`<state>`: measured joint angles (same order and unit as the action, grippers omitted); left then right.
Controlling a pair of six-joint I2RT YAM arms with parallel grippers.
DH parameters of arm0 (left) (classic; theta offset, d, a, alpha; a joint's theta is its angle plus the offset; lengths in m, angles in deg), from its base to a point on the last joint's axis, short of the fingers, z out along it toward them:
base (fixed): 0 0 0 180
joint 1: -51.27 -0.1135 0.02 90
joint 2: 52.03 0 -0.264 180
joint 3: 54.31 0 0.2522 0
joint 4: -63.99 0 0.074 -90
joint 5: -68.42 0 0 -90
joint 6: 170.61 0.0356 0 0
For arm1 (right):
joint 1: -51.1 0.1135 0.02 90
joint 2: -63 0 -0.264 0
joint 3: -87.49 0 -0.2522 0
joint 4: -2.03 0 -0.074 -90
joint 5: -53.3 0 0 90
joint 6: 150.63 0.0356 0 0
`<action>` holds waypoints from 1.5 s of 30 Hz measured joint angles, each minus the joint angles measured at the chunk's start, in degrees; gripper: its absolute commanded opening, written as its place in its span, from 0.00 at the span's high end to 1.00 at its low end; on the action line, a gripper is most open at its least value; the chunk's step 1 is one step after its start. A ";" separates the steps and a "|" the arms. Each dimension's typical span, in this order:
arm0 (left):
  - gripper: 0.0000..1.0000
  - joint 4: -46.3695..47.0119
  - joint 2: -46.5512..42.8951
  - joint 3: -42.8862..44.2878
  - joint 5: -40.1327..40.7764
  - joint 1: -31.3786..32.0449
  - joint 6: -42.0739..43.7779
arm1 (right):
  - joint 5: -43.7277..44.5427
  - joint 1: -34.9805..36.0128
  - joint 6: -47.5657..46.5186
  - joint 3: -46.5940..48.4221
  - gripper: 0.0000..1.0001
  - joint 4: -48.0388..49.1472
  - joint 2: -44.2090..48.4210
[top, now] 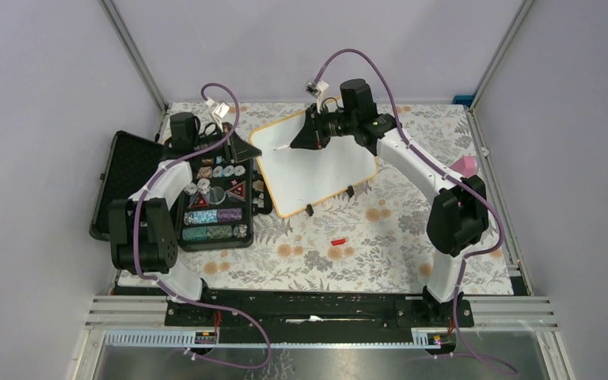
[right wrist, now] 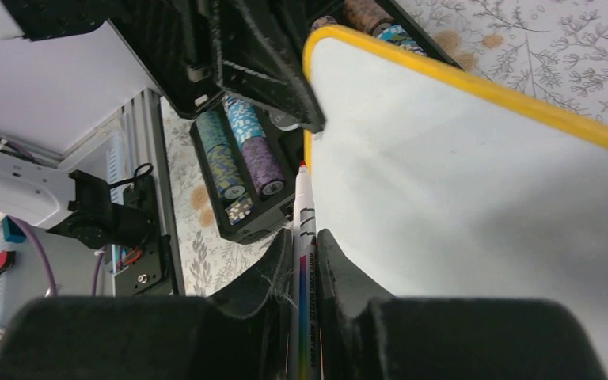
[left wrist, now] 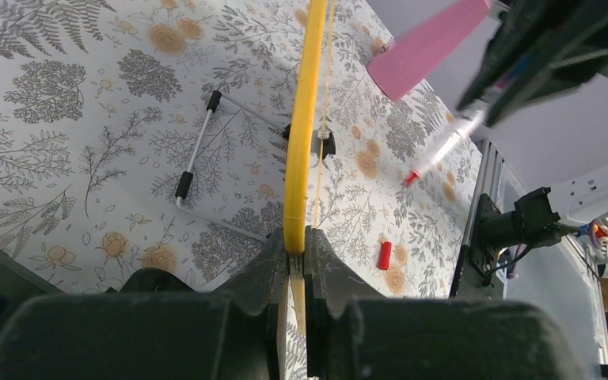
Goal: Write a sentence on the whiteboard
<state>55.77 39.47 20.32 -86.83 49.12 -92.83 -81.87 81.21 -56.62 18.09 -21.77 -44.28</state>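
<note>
The whiteboard's near edge lies at a slant across the flowered table, so I should pull the whiteboard square with my left gripper and regrip its edge (top: 263, 170) beside the case before writing.
The whiteboard (top: 321, 170), white with a yellow-tan frame, lies tilted on the flowered table; its face shows no writing. My left gripper (top: 247, 148) is shut on its left edge; in the left wrist view the frame (left wrist: 305, 119) runs edge-on out of the closed jaws (left wrist: 295, 252). My right gripper (top: 302, 140) is shut on a white marker (right wrist: 304, 229). The marker's red tip (right wrist: 302, 166) points at the board (right wrist: 459, 174) near its left edge, close to the left gripper's finger (right wrist: 261, 63). I cannot tell whether the tip touches the board.
An open black case (top: 214, 198) of poker chips sits left of the board, its lid (top: 127, 182) folded out. A red marker cap (top: 336, 240) lies on the table in front of the board. A pink piece (top: 465, 165) stands on the table, partly hidden by the right arm. Grey walls enclose the table.
</note>
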 measured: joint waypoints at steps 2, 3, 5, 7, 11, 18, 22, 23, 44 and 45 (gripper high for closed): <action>1.00 -2.91 1.40 2.34 0.13 0.17 0.55 | -0.98 0.00 0.39 0.00 1.00 -0.17 0.31; 1.00 -5.07 2.64 4.35 0.22 0.35 1.16 | -1.27 0.00 0.44 0.00 1.00 -0.37 0.57; 1.00 -8.70 4.46 7.06 0.35 0.42 2.49 | -2.08 0.00 0.61 0.02 1.00 -0.85 1.25; 1.00 -10.91 5.42 8.24 0.33 0.42 3.56 | -2.82 -0.02 0.85 0.00 1.00 -1.03 1.88; 0.66 -13.49 5.86 9.31 -0.20 0.42 6.01 | -5.11 -0.24 1.36 -0.02 1.00 -1.20 3.06; 0.58 -13.44 5.88 4.13 -0.57 2.05 5.44 | -8.98 -1.75 2.75 -2.10 1.00 -1.31 6.43; 0.72 -10.95 6.21 3.04 -1.11 2.05 3.56 | -10.03 -3.63 3.34 -3.17 1.00 -1.31 7.96; 0.79 -10.38 6.49 3.04 -1.42 2.05 3.19 | -10.05 -3.98 3.39 -3.41 1.00 -1.31 8.24; 1.00 -15.45 7.87 1.18 -8.85 3.26 15.80 | -10.49 -5.46 3.80 -6.71 1.00 -1.36 11.13; 1.00 -18.23 7.87 1.68 -9.49 3.26 18.58 | -10.60 -5.46 3.80 -6.71 1.00 -1.31 11.15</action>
<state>37.54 47.34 22.00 -96.32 52.38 -74.26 -92.47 75.74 -52.82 11.38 -23.08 -33.14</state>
